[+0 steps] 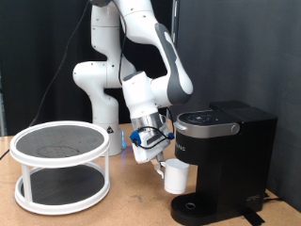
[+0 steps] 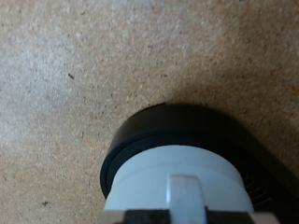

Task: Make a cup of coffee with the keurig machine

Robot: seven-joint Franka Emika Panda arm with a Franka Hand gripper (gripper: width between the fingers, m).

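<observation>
I need to set the white cup down with my gripper on the black keurig machine's round drip tray (image 1: 190, 205).
The black keurig machine (image 1: 226, 155) stands at the exterior view's right, lid closed, with its round drip tray (image 1: 193, 208) at the base. My gripper (image 1: 161, 167) is shut on the white cup (image 1: 177, 176) and holds it by its handle, a little above the drip tray and close to the machine's front. In the wrist view the cup (image 2: 173, 191) fills the lower middle, with the black round drip tray (image 2: 177, 135) right behind it. The finger tips show at the bottom edge of the wrist view.
A white two-tier round rack (image 1: 60, 166) with dark mesh shelves stands at the exterior view's left on the wooden table (image 1: 132, 202). The arm's white base rises behind it. Bare speckled tabletop (image 2: 84, 75) fills most of the wrist view.
</observation>
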